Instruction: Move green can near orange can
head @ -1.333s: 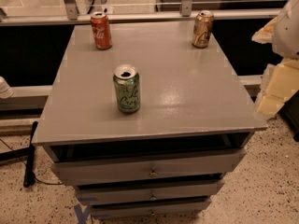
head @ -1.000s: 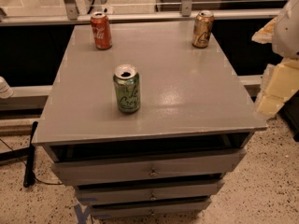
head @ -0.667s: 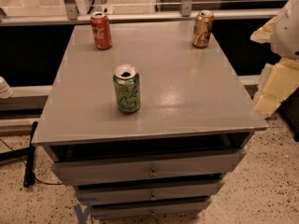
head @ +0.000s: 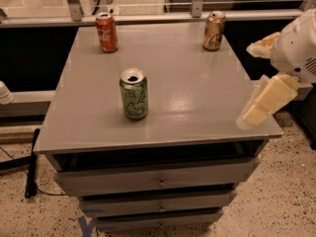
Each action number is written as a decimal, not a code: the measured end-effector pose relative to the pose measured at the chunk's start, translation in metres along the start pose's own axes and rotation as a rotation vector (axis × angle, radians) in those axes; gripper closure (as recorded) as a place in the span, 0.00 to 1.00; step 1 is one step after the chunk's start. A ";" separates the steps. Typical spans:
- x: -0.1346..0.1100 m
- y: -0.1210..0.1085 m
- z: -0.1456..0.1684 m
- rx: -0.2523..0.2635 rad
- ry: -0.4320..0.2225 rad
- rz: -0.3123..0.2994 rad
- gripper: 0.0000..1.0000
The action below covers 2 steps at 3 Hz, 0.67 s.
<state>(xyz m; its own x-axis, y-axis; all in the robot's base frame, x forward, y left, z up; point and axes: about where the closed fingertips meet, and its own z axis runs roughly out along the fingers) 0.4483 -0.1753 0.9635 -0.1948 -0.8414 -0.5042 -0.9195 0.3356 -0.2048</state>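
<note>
My gripper is going to close on the middle (head: 135, 96) of the green can, because this can needs to go near the orange can.
The green can (head: 134, 94) stands upright on the grey cabinet top (head: 197, 83), left of centre and towards the front. The orange can (head: 214, 30) stands upright at the back right corner. My gripper (head: 248, 83) is at the right edge of the cabinet top, beside the front right corner. Its two pale yellow fingers (head: 269, 100) are spread apart and hold nothing. It is well to the right of the green can and in front of the orange can, touching neither.
A red cola can (head: 106, 31) stands at the back left corner. The cabinet has drawers (head: 158, 179) below its top. A rail and glass panels (head: 148, 18) run behind it. Speckled floor and a black cable (head: 30, 167) lie to the left.
My gripper has shifted slightly to the left, towards the cabinet's right edge. The cans have not moved.
</note>
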 end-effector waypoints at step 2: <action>-0.035 0.029 0.051 -0.103 -0.309 0.077 0.00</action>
<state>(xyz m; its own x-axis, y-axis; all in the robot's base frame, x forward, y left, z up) 0.4459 -0.1150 0.9324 -0.1668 -0.6417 -0.7486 -0.9389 0.3353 -0.0782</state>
